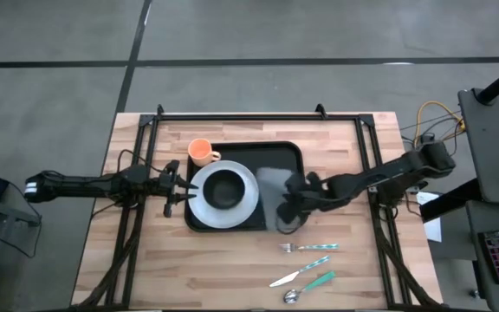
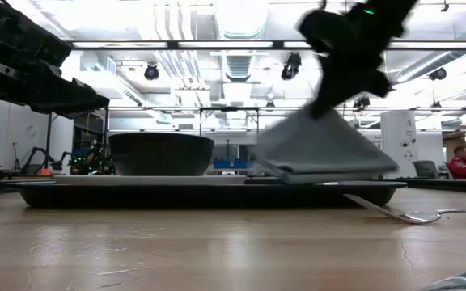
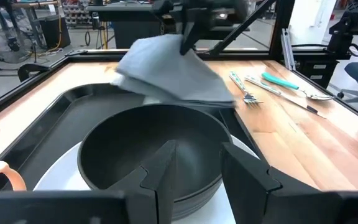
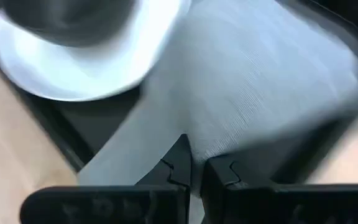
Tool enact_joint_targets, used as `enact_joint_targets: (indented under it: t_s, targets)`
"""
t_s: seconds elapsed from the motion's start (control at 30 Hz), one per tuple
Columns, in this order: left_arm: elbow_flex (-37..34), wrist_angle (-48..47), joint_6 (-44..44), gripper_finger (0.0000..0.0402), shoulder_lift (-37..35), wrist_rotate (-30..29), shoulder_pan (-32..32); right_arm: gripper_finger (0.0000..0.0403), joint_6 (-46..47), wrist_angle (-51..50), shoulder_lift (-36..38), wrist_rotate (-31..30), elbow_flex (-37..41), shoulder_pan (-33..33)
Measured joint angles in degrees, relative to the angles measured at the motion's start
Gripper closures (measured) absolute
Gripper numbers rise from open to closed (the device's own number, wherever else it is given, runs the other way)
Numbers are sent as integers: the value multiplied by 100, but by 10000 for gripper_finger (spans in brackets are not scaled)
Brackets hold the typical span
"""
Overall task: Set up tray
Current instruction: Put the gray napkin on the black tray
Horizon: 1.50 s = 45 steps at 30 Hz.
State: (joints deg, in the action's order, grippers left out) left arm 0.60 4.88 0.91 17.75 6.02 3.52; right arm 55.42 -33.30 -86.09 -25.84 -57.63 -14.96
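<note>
My right gripper needs to release the grey napkin on the tray [image 1: 279, 191] [image 4: 219, 102] next to the white plate, across from my left gripper. The napkin is now over the tray.
The black tray [image 1: 271, 156] lies mid-table. On it sits a white plate [image 1: 248, 201] carrying a black bowl [image 1: 224, 188]; an orange cup [image 1: 200, 152] stands at its far left corner. My right gripper [image 1: 294, 206] is over the tray's right part, shut on the grey napkin [image 1: 274, 184]. The napkin also shows in the low view [image 2: 322, 149] and the left wrist view [image 3: 173, 78]. My left gripper [image 1: 174, 186] is open just left of the plate, its fingers [image 3: 160, 174] before the bowl [image 3: 148, 143], touching nothing I can see. My right gripper pinches the folded napkin between its two fingers [image 4: 179, 165] at its upper edge [image 2: 324, 113], coming from above on a slant from the right. The napkin hangs tilted below the fingers. Its lower edge [image 2: 298, 174] hangs just above the tray's right part.
A fork [image 1: 308, 248], a knife [image 1: 300, 271] and a teal-handled spoon [image 1: 312, 284] lie on the wood near the tray's near right corner. A black frame [image 1: 232, 115] runs along the table's far and side edges. Bare wood lies near-left [image 1: 163, 269].
</note>
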Motion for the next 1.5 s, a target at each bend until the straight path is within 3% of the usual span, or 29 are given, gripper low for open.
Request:
enact_joint_targets:
  t_s: [0.17,0.33,0.57,0.7,0.77,0.83,0.93,1.0,1.2,1.5]
  targets:
    - [4,3,2,297,60,0,0,394,411,852,797,-365,943,-96]
    - [0,3,1,297,60,2,1,394,-6,2156,1168,-406,1573,27]
    - [2,3,0,297,62,2,1,394,-288,2456,1105,-391,1716,413]
    - [0,2,1,297,62,0,1,394,-1472,2952,1008,-324,1646,636]
    - [2,1,0,297,60,2,0,394,-1801,3015,1019,-335,1605,765]
    - [4,3,0,297,60,2,1,394,-1568,2999,1004,-268,1641,921]
    - [0,3,1,297,62,2,0,394,-555,2969,885,1217,1778,1333]
    - [0,3,0,297,62,0,-1,394,-289,2931,684,1702,1884,1449]
    - [3,3,1,297,60,1,1,394,-121,2868,263,1916,2077,1523]
    - [2,3,1,297,62,0,1,394,-548,2614,318,1165,2043,1534]
